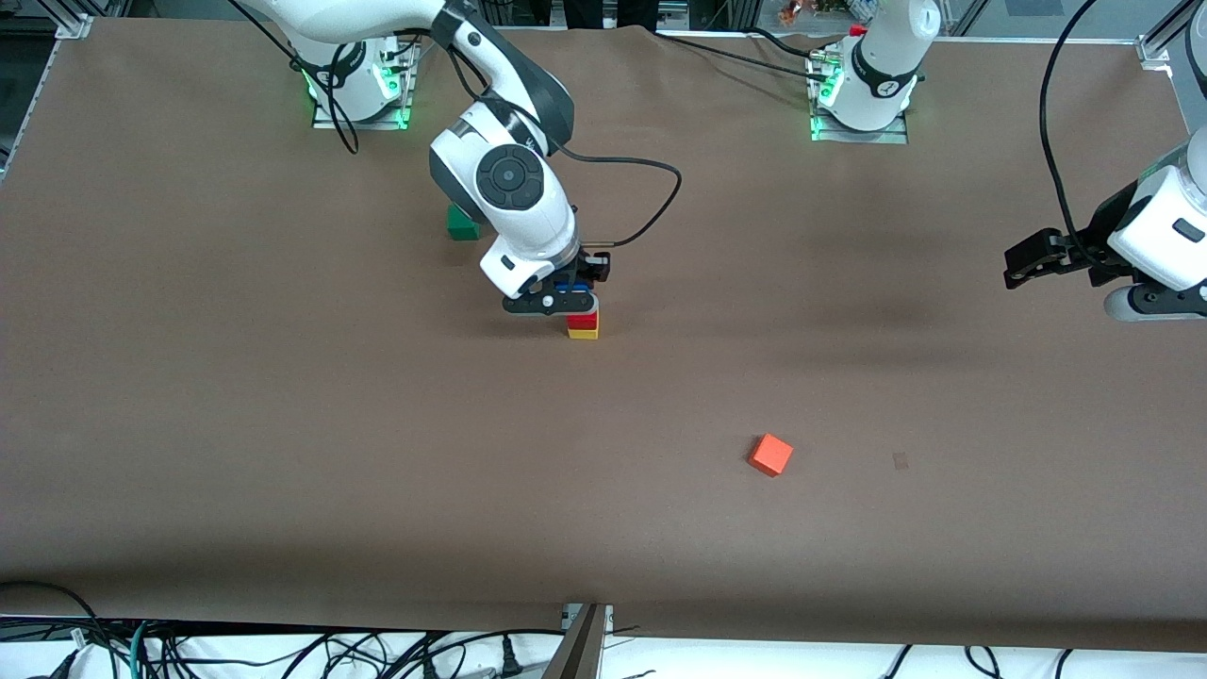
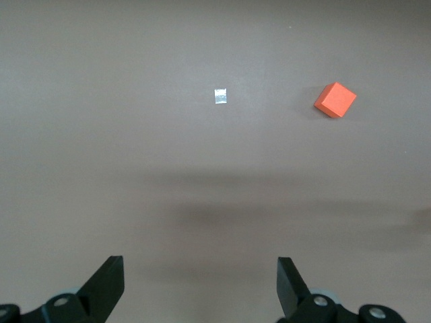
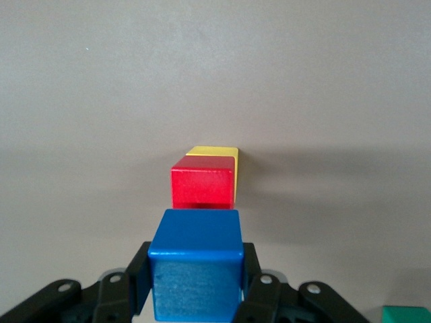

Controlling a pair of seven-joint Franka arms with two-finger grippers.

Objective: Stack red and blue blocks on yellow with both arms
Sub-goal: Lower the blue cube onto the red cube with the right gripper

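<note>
Next, my right gripper lets go of the blue block on top of the red block (image 1: 580, 307) (image 3: 203, 189), squarely over the yellow one.
The red block (image 1: 583, 322) sits on the yellow block (image 1: 583, 333) mid-table; both also show in the right wrist view, red (image 3: 202, 187) on yellow (image 3: 214, 152). My right gripper (image 1: 563, 294) is shut on the blue block (image 1: 566, 281) and holds it in the air over this stack, slightly off its centre. In the right wrist view the fingers (image 3: 140, 269) clamp two opposite faces of the blue block (image 3: 195, 262). My left gripper (image 1: 1020, 264) waits open and empty above the table at the left arm's end; its wrist view shows the jaws wide apart (image 2: 199, 282).
An orange-red cube (image 1: 770, 455) lies nearer to the front camera than the stack, also in the left wrist view (image 2: 335, 99). A green cube (image 1: 461, 224) sits partly hidden under the right arm. A small pale mark (image 1: 901, 460) is on the brown table.
</note>
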